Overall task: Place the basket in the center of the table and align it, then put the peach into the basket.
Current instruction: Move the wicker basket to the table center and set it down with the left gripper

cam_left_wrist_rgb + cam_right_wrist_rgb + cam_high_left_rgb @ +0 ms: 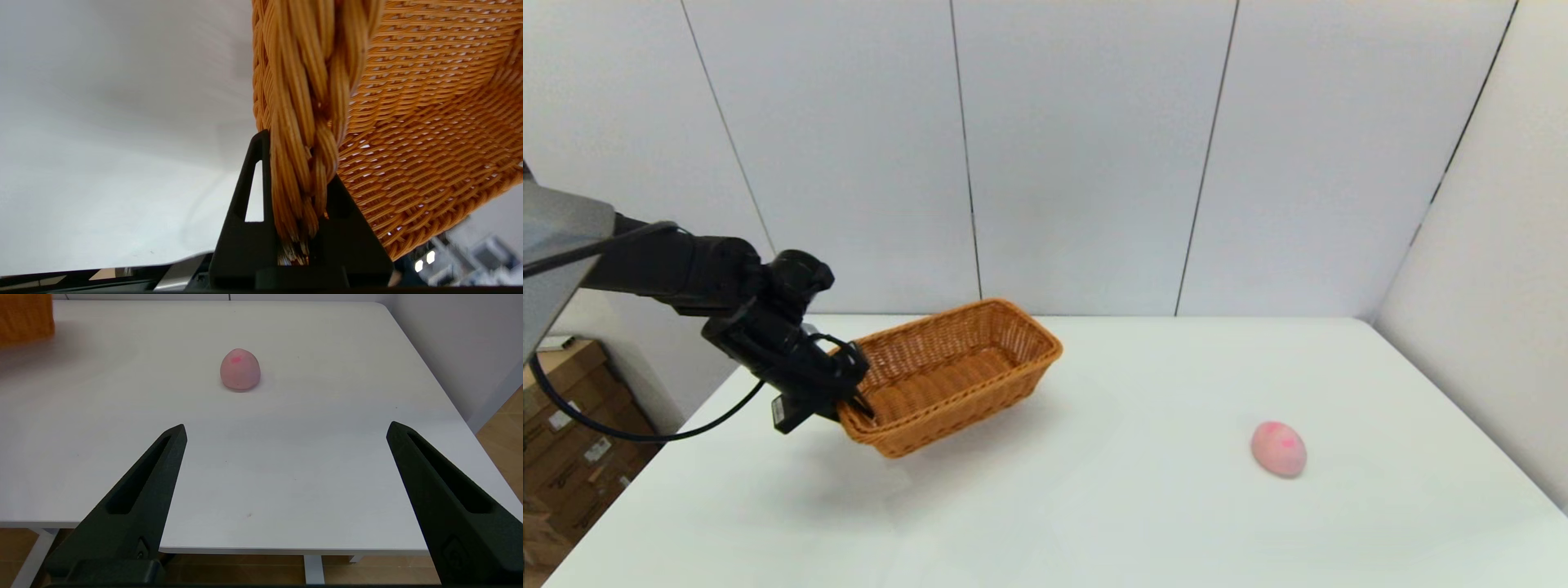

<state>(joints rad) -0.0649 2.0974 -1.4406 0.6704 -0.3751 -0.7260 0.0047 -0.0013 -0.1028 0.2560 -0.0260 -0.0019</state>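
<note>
I should let go of the basket, which hangs tilted above the table, with my left gripper on the bare white tabletop (pixel 1111 472) beside the pale pink peach.
The orange-brown wicker basket (pixel 947 371) hangs tilted above the left part of the white table (pixel 1094 506), its shadow on the tabletop below. My left gripper (pixel 854 398) is shut on the braided rim (pixel 306 134) at the basket's near-left end; the two black fingers (pixel 249 192) pinch the braid between them. The pale pink peach (pixel 1279 447) lies on the table at the right, well apart from the basket. My right gripper (pixel 286 428) is open and stays back beyond the table's near edge, with the peach (pixel 240 369) ahead of it. A corner of the basket (pixel 24 318) shows there too.
White wall panels (pixel 1094 155) stand behind the table and along its right side. Cardboard boxes (pixel 564 457) sit on the floor off the table's left edge. A black cable (pixel 621 425) loops under the left arm.
</note>
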